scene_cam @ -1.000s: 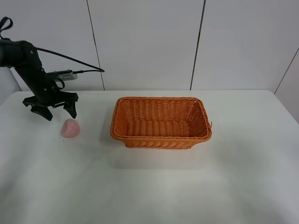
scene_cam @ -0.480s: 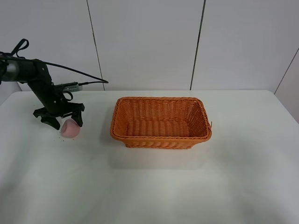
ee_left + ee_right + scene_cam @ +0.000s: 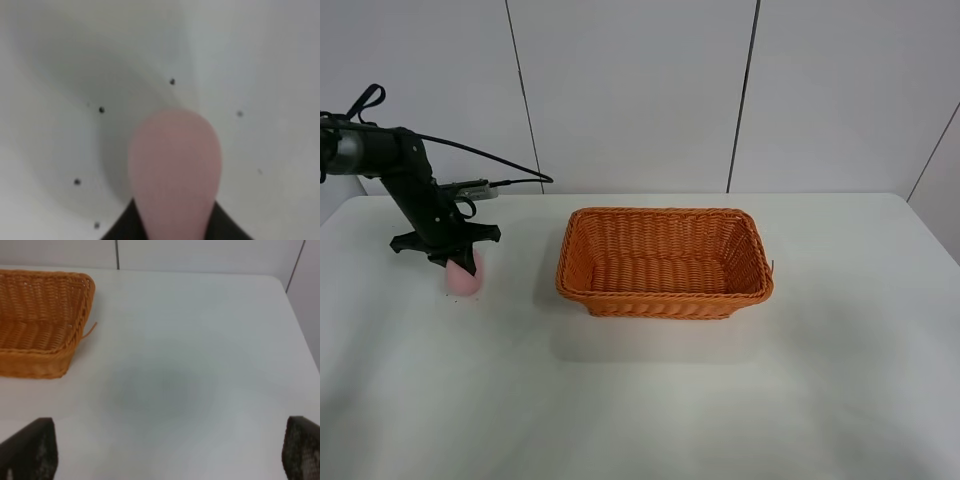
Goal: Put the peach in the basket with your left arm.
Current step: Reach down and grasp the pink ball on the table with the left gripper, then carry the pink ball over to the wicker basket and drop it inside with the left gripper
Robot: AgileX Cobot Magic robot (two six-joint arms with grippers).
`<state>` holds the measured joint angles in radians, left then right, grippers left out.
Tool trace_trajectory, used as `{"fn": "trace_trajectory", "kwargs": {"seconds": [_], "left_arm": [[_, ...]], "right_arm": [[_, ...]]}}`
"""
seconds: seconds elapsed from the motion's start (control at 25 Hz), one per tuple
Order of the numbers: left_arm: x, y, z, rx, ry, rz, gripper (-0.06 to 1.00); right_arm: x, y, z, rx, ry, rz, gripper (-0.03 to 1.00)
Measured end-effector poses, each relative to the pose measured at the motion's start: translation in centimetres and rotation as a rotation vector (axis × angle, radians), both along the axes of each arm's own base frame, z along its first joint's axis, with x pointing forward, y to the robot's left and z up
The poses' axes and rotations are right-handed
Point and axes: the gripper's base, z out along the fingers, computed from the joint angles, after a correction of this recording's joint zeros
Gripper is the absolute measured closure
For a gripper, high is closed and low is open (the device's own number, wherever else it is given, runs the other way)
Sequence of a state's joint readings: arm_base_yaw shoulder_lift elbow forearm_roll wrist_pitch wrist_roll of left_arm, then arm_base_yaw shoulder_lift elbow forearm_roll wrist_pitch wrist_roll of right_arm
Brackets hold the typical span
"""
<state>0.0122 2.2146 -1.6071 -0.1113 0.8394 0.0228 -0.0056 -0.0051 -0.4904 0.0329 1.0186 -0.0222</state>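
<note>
Next, my left gripper lets go of the peach near the middle of the basket's bottom point(image 3: 648, 261), a little toward the basket's front side.
The pale pink peach point(image 3: 463, 281) lies on the white table at the far left, well left of the orange wicker basket point(image 3: 664, 301). My left gripper point(image 3: 451, 259) points down onto the peach, with its black fingers drawn in against both sides. In the left wrist view the peach point(image 3: 175, 160) fills the middle, and the gripper point(image 3: 172, 222) presses dark fingers on either side of it. The peach still rests on the table. My right gripper point(image 3: 165, 440) is open and empty over bare table, with the basket's end point(image 3: 45, 315) off to one side.
The basket is empty. A black cable point(image 3: 505, 165) trails from the left arm along the back wall. Small dark specks point(image 3: 101, 109) dot the white table point(image 3: 720, 400) around the peach.
My left gripper has come down from above and behind the peach onto it. Its fingers, spread wide a second ago, have drawn in on the peach. The basket has not moved.
</note>
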Motion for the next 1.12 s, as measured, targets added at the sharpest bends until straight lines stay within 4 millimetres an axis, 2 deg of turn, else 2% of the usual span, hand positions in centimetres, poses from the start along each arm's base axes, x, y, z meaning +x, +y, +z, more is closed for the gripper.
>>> {"fn": "trace_trajectory", "kwargs": {"seconds": [0.08, 0.2, 0.36, 0.52, 0.64, 0.84, 0.96, 1.04, 1.12], "left_arm": [[0.0, 0.1, 1.7, 0.013, -0.001, -0.014, 0.86], [0.0, 0.1, 5.3, 0.017, -0.021, -0.021, 0.86], [-0.2, -1.5, 10.2, 0.020, -0.058, -0.060, 0.86], [-0.2, -6.0, 13.0, 0.011, -0.100, -0.163, 0.86], [-0.5, -11.0, 14.5, -0.003, -0.158, -0.264, 0.86], [-1.5, -19.6, 14.4, -0.035, -0.207, -0.438, 0.86], [-1.8, -24.2, 12.6, -0.052, -0.208, -0.522, 0.86], [-1.8, -26.6, 10.8, -0.054, -0.199, -0.564, 0.86], [-1.9, -28.1, 9.2, -0.056, -0.198, -0.587, 0.86]], "right_arm": [[0.0, 0.0, 0.0, 0.000, 0.000, 0.000, 0.27], [0.0, 0.0, 0.0, 0.000, 0.000, 0.000, 0.27], [0.0, 0.0, 0.0, 0.000, 0.000, 0.000, 0.27], [0.0, 0.0, 0.0, 0.000, 0.000, 0.000, 0.27], [0.0, 0.0, 0.0, 0.000, 0.000, 0.000, 0.27], [0.0, 0.0, 0.0, 0.000, 0.000, 0.000, 0.27], [0.0, 0.0, 0.0, 0.000, 0.000, 0.000, 0.27], [0.0, 0.0, 0.0, 0.000, 0.000, 0.000, 0.27], [0.0, 0.0, 0.0, 0.000, 0.000, 0.000, 0.27]]}}
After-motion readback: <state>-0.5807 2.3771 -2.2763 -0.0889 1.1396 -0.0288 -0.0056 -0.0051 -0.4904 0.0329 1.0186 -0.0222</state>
